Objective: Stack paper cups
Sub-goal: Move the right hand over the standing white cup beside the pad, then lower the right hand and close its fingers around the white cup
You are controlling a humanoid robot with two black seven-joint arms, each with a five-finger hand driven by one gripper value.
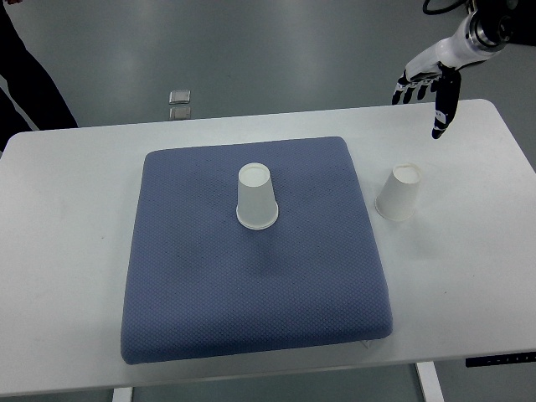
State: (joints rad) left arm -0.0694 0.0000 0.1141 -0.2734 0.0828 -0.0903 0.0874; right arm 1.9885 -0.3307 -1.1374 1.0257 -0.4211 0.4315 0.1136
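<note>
My right gripper should grip the upper end (406,177) of the white paper cup standing on the table beside the blue cushion.
Two white paper cups stand upside down. One cup (256,197) is near the middle of the blue cushion (251,285). The other cup (399,193) stands on the white table just right of the cushion. My right hand (429,89) hovers over the table's far right edge, above and behind the right cup, well apart from it. Its fingers are spread and hold nothing. The left arm is out of view.
The white table (67,218) carries the cushion at its centre. The dark trouser legs of a person (25,79) show at the far left beyond the table. Two small squares (179,102) lie on the floor behind the table.
</note>
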